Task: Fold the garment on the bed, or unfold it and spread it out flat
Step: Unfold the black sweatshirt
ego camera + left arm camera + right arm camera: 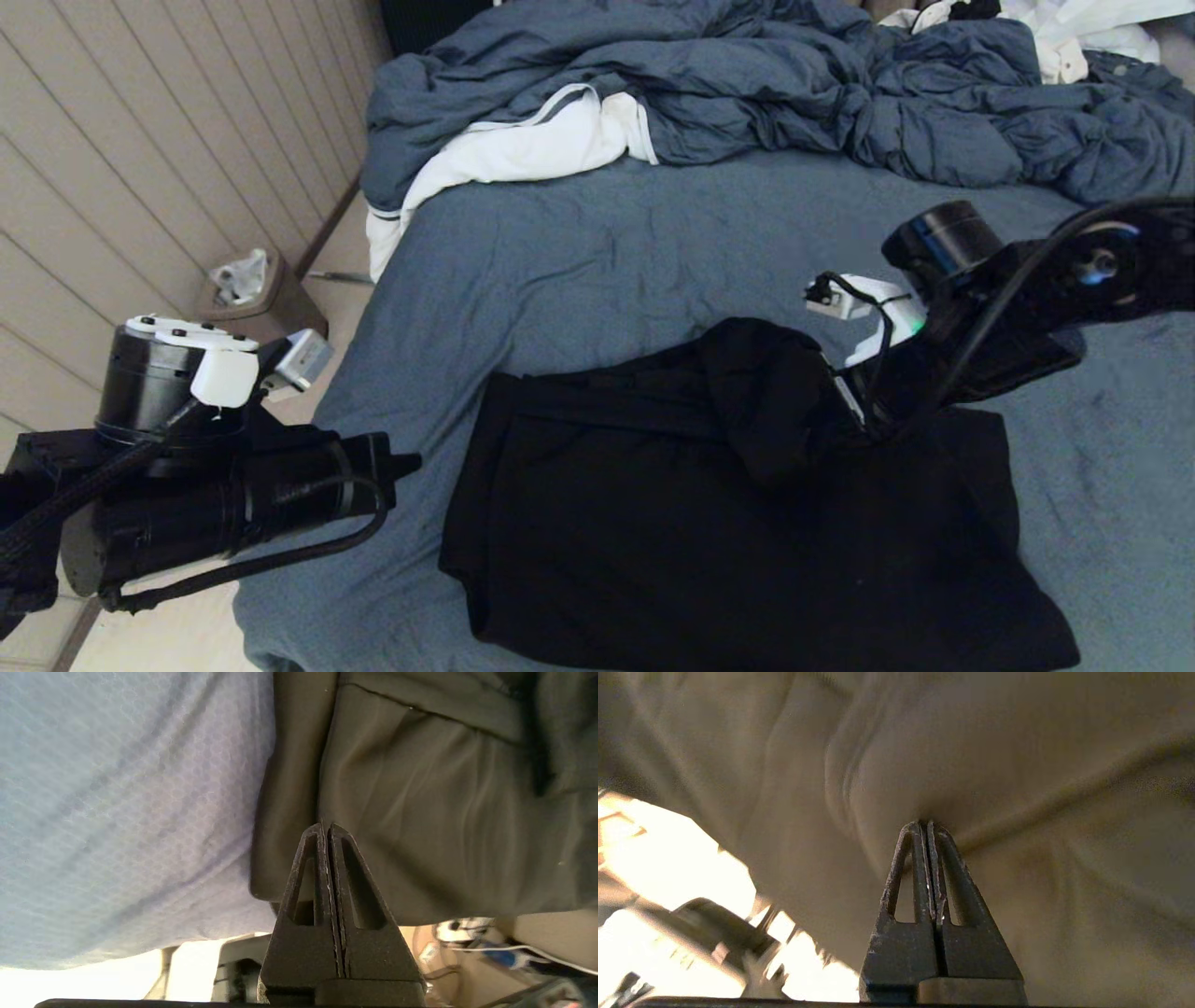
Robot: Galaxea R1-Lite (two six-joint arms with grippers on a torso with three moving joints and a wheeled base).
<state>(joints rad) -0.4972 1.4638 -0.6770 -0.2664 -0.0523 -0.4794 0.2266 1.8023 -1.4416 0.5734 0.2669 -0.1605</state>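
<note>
The raised hump flops over the garment's folded body, so my right gripper should open, grab the hump's near end [775, 472] and pull it out toward the duvet.
The garment [700, 523], a black hoodie, lies folded into a rough rectangle on the near part of the bed [607, 252]. A raised hump of its fabric stands at its far middle. My right gripper [927, 823] is shut with its tips pinched into a pucker of the garment [1017, 765]; in the head view its fingers are buried in the fabric beside that hump. My left gripper [411, 462] hangs shut and empty by the bed's left edge, just short of the garment's left side [444, 812]. The left wrist view shows it [325, 826] over the garment's edge, with the blue sheet [117, 812] beside.
A rumpled blue-grey duvet [747, 84] is heaped across the far end of the bed. A white cloth with grey trim [523, 149] spills over the far left corner. On the floor by the panelled wall stands a bin [252, 289].
</note>
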